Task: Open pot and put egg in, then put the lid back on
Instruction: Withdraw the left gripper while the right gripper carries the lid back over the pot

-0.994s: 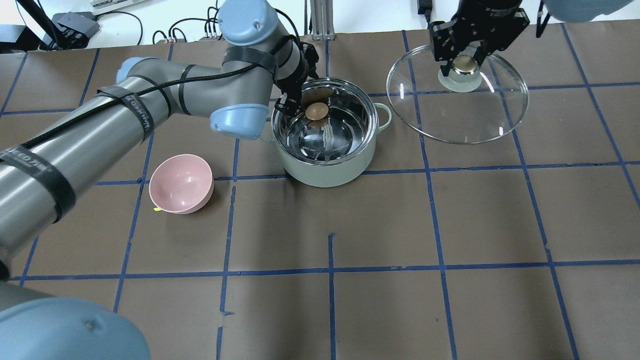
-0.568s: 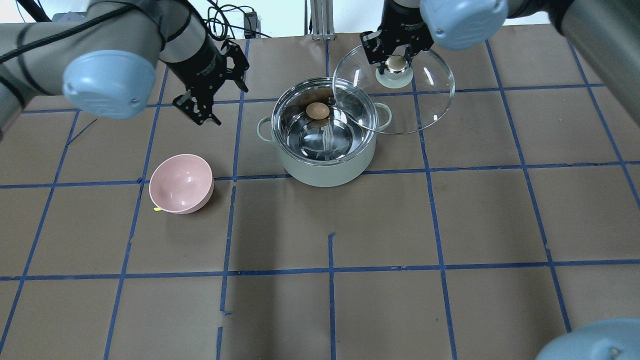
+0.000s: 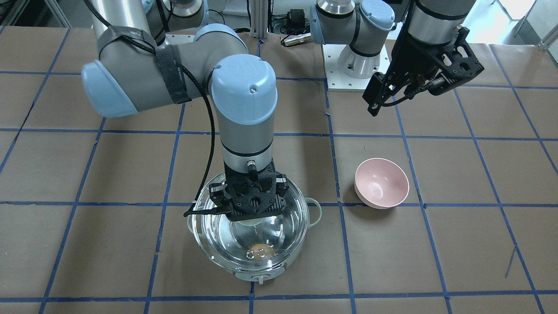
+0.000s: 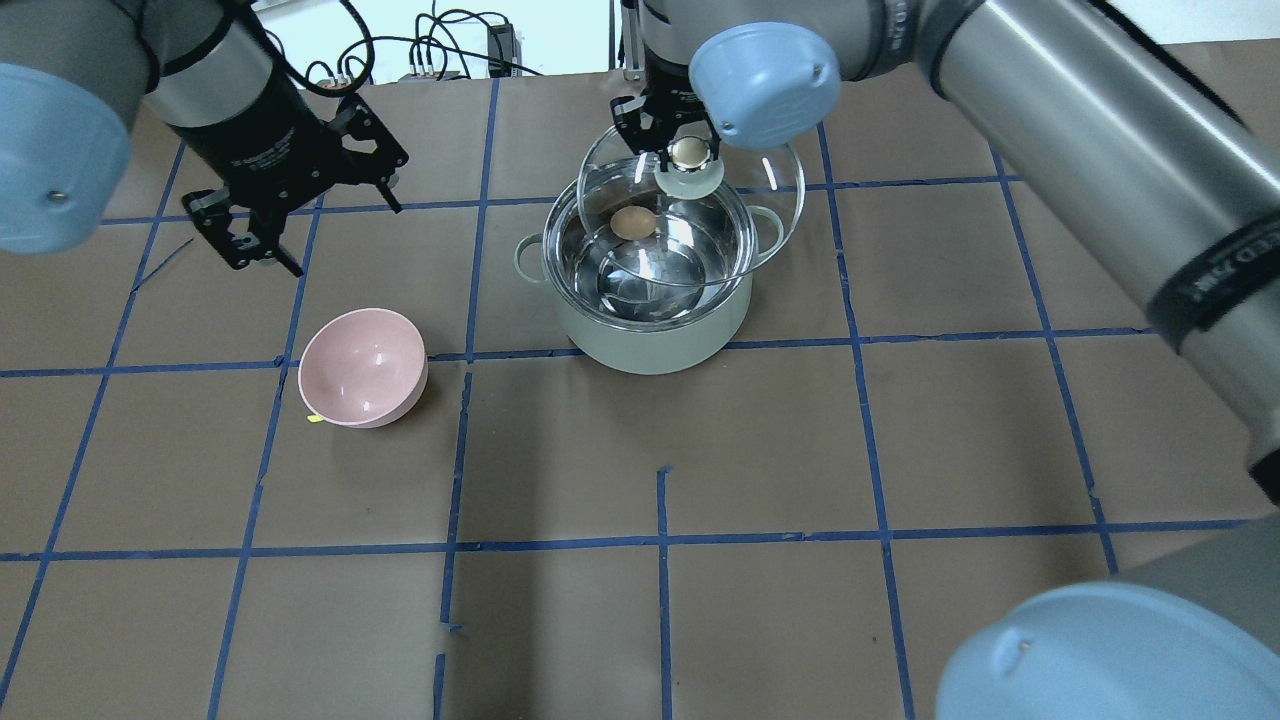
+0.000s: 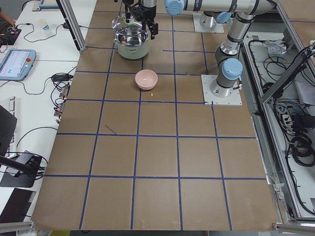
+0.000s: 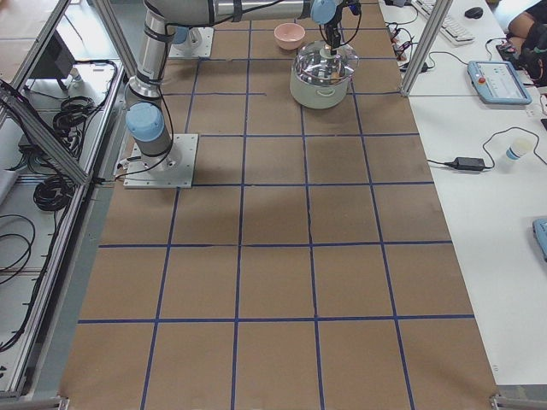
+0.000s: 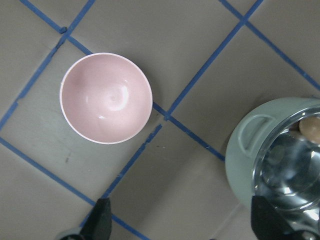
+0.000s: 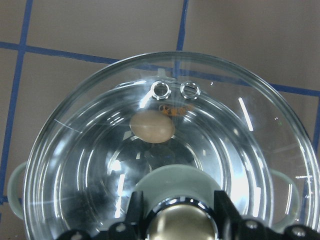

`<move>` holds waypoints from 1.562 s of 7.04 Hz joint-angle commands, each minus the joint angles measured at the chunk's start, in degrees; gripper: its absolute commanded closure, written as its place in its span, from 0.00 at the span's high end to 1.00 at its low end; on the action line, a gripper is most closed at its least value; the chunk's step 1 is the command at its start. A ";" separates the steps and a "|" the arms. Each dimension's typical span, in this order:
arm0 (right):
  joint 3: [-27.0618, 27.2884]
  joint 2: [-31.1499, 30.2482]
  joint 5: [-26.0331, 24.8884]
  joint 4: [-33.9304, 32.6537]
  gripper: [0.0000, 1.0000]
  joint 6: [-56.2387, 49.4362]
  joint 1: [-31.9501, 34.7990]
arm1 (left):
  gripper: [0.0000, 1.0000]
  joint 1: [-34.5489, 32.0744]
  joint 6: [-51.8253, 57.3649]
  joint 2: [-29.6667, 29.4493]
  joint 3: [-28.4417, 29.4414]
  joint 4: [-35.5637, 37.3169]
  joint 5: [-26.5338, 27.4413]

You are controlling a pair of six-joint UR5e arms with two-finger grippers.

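Next, my right gripper lets go of the clear glass lid on the rim of the pale green pot (image 3: pixel 255 220) (image 8: pixel 154 186), over the egg.
The pale green pot (image 4: pixel 650 345) stands at the far middle of the table with the tan egg (image 4: pixel 634 222) inside on the steel bottom. My right gripper (image 4: pixel 686 152) is shut on the cream-gold knob of the clear glass lid (image 4: pixel 775 190) and holds it just over the pot's mouth. The right wrist view looks through the lid (image 8: pixel 75 165) at the egg (image 8: pixel 152 126) below its two vent holes. My left gripper (image 4: pixel 262 255) is open and empty, raised to the left of the pot. The front view shows the lid (image 3: pixel 290 205) over the pot (image 3: pixel 260 275).
An empty pink bowl (image 4: pixel 362 366) sits on the table left of and nearer than the pot; it also shows in the left wrist view (image 7: pixel 106 98) beside the pot (image 7: pixel 240 160). Brown paper with blue tape lines covers the table.
My left gripper has drawn out of the pot and swung left, leaving the egg inside. My right gripper has carried the lid leftward from the far right to over the pot.
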 commanded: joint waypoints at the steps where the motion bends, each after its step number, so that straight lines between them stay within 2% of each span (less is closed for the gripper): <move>1: -0.46 1.86 -0.19 -0.59 0.02 0.33 0.76 | 1.00 1.09 14.04 1.60 2.90 -6.12 1.19; 3: -0.37 1.77 0.24 -0.59 0.02 0.24 0.76 | 1.00 2.59 19.34 -0.41 6.33 -6.68 0.67; 4: 0.07 1.60 0.24 -0.50 0.02 0.06 0.76 | 1.00 2.59 20.06 -1.47 6.09 -6.24 -1.42; 6: 2.09 0.90 0.07 -0.68 0.02 0.15 1.11 | 1.00 0.85 25.16 -4.10 5.03 2.77 -1.88; 9: 2.53 0.89 0.16 -1.03 0.02 0.24 1.11 | 1.00 -0.49 24.11 -2.98 3.98 1.86 -3.90; 11: 2.62 0.89 0.07 -1.12 0.02 0.06 1.11 | 1.00 0.22 24.11 -1.84 4.59 -0.61 -1.82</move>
